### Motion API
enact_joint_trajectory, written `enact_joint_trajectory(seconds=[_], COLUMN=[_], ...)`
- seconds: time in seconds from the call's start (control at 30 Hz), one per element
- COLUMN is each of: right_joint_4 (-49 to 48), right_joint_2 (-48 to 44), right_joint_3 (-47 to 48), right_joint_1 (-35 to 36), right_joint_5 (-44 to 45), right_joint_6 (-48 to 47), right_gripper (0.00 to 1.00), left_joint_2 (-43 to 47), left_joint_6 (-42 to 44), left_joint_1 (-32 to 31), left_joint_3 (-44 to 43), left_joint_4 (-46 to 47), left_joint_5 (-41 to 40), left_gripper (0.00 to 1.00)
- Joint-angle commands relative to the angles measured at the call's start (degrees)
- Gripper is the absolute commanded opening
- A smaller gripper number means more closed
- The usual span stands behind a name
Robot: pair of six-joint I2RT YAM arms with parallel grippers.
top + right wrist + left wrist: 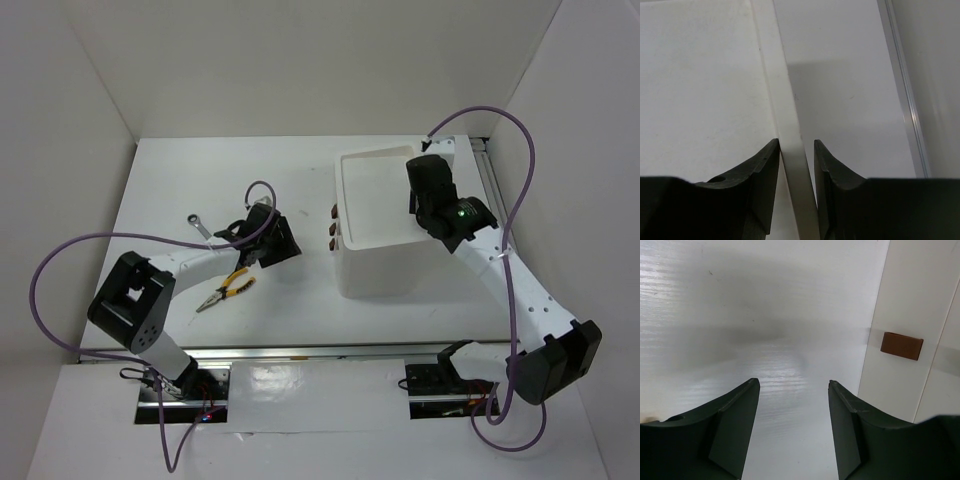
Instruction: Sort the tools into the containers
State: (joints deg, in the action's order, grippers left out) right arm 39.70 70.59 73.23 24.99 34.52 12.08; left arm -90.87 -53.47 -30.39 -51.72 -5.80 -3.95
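Note:
Next, I close my left gripper on the red-brown handle (332, 244) (902, 345) of the white container's lowest drawer, the one nearest the tabletop.
The white container (375, 205) stands at the table's right, its top tray bare and its dark red-brown drawer handles (333, 228) facing left. My right gripper (796, 142) straddles the tray's right rim (782, 90), its fingers still closing on it, the right one clear of the rim; from above its black body (428, 190) covers that rim. My left gripper (794, 385) stands open and empty low over the table, pointing down at bare table left of the container (900, 295). Yellow-black pliers (225, 290) and a silver wrench (200, 226) lie beside the left arm.
An aluminium rail (902, 90) runs along the table's right edge behind the container. White walls close in the table at the back and sides. Purple cables loop from both arms.

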Motion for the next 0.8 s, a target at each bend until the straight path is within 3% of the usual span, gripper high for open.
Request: enact_joint_trajectory(seconds=[0.0,0.07,0.23,0.53,0.6,0.63,0.77], right_joint_4=[-2.3,-2.3,-2.3,-3.6,-3.6,-3.6,-3.6], right_joint_2=[-0.5,-0.5,-1.1,-2.3,-2.3,-2.3,-2.8], right_joint_3=[0.0,0.0,-1.2,-2.2,-2.2,-2.2,-2.2], right_joint_1=[-1.0,-1.0,-1.0,-1.0,-1.0,-1.0,-1.0], right_joint_5=[0.5,1.1,2.2,3.4,3.4,3.4,4.0], right_joint_6=[0.6,0.6,0.6,0.0,0.0,0.0,0.0], right_gripper=[0.32,0.25,0.25,0.12,0.12,0.06,0.06], left_joint_2=[1.7,1.1,-0.6,-1.9,-2.5,-3.0,-3.0], left_joint_6=[1.5,0.9,0.9,-0.2,-0.8,-1.7,-5.6], left_joint_1=[0.4,0.4,0.4,0.4,0.4,0.4,2.6], left_joint_3=[1.0,1.0,1.5,1.5,2.1,2.6,6.5], left_joint_4=[2.5,3.2,4.2,5.9,7.9,8.5,16.3], left_joint_5=[2.1,2.7,4.1,7.1,7.7,8.4,13.4], left_gripper=[0.69,0.69,0.69,0.69,0.69,0.69,0.69])
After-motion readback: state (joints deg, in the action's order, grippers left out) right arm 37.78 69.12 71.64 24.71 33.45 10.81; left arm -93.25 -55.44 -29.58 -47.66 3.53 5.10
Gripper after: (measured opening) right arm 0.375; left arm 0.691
